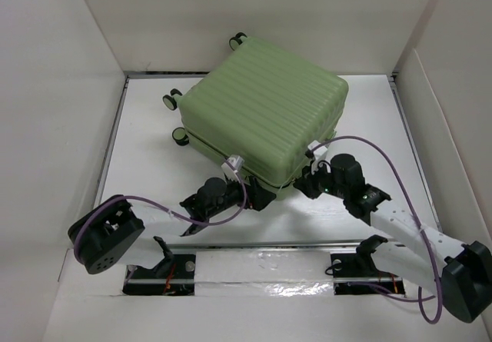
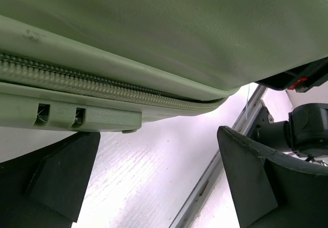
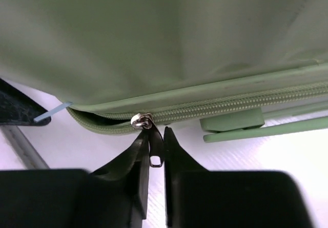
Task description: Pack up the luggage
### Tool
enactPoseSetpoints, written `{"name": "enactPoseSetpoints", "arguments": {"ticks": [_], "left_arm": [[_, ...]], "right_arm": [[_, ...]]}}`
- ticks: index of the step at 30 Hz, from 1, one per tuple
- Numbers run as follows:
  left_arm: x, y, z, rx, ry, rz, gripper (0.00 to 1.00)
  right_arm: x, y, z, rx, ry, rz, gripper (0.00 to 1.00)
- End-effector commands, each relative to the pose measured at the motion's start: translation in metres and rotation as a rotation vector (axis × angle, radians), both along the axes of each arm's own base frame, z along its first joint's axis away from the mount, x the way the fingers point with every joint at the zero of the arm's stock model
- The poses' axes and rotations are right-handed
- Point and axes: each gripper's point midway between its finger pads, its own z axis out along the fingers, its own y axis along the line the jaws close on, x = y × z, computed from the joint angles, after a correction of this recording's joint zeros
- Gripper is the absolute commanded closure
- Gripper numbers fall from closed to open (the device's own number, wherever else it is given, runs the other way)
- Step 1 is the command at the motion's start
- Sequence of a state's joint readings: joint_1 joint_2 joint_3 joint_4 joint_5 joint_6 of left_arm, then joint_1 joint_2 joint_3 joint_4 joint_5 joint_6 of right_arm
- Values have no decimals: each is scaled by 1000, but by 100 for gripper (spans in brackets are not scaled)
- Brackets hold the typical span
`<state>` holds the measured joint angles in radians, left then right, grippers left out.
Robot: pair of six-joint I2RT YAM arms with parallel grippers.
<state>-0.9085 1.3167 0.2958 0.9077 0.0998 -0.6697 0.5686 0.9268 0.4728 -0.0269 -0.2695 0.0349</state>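
Observation:
The wheel end [image 1: 198,141] of the luggage's near side is next for my left gripper, which should go there and close on the upper wheel at that corner.
The light green ribbed luggage [image 1: 265,111] lies flat on the white table, lid down, wheels [image 1: 171,100] toward the far left. My right gripper [image 3: 156,136] is at its near right corner, shut on the dark zipper pull [image 3: 156,151] that hangs from the silver slider [image 3: 142,121]. Left of the slider the zipper gapes; to its right the teeth [image 3: 230,105] are joined. My left gripper [image 2: 159,131] stands open just below the luggage's [image 2: 154,28] near edge, with only bare table between its fingers [image 2: 246,177]. In the top view the left gripper [image 1: 263,197] sits at the front edge.
White walls enclose the table on three sides. A metal rail [image 1: 269,244] runs along the near edge, in front of the arm bases. The right arm [image 2: 307,130] is close beside my left fingers. A pale blue strip [image 3: 51,112] sticks out at the luggage corner.

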Motion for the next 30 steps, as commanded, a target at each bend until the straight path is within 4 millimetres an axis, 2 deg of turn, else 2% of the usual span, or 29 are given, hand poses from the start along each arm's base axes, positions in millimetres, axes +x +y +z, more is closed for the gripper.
{"name": "enactPoseSetpoints", "arguments": {"ticks": [1, 4, 7, 8, 9, 11, 12, 14, 15, 17, 18, 19, 20, 21, 22, 23, 24, 25, 27, 28, 30], "left_arm": [[14, -11, 29, -42, -83, 10, 1], [25, -17, 38, -36, -111, 33, 1], [41, -20, 47, -43, -127, 84, 1], [53, -16, 48, -39, -132, 127, 1], [59, -20, 58, -57, -141, 134, 1], [66, -25, 56, -41, -146, 137, 1], [70, -29, 65, -53, -158, 143, 1], [75, -33, 64, -50, -157, 146, 1], [77, -36, 69, -62, -164, 149, 1], [76, -43, 66, -62, -157, 137, 1], [74, -47, 67, -66, -157, 132, 1], [75, -49, 68, -70, -157, 130, 1], [74, -50, 69, -75, -156, 127, 1], [73, -49, 68, -75, -153, 122, 1], [70, -43, 66, -75, -144, 131, 1], [68, -37, 66, -75, -140, 147, 1], [65, -30, 65, -76, -139, 159, 1], [55, -14, 61, -66, -130, 171, 1], [53, 12, 58, -45, -129, 240, 1], [45, 34, 58, -39, -123, 279, 1], [48, 63, 61, -20, -129, 385, 1]], "right_arm": [[16, 13, 28, 52, -73, 27, 100], [7, 13, 30, 63, -80, 33, 100], [-19, 15, 33, 70, -63, 43, 100], [-30, 21, 34, 70, -55, 67, 100], [-41, 22, 29, 51, -25, 84, 100], [-56, 29, 28, 39, -1, 114, 100], [-76, 39, 23, 18, 24, 176, 100], [-92, 51, 19, 8, 61, 213, 100], [-105, 65, 24, 19, 50, 255, 100], [-114, 81, 28, 45, 54, 266, 100], [-111, 93, 32, 62, 30, 249, 100], [-117, 104, 39, 79, 11, 262, 100], [-114, 109, 43, 94, 8, 227, 100], [-98, 115, 50, 128, -28, 153, 100], [-92, 117, 51, 149, -40, 118, 100], [-76, 119, 64, 231, -79, 26, 100], [-69, 118, 63, 255, -90, -21, 100], [-66, 116, 50, 232, -83, -43, 100], [-58, 109, 43, 217, -72, -104, 100], [-57, 107, 41, 215, -71, -119, 100], [-56, 100, 37, 213, -71, -142, 100]]}}
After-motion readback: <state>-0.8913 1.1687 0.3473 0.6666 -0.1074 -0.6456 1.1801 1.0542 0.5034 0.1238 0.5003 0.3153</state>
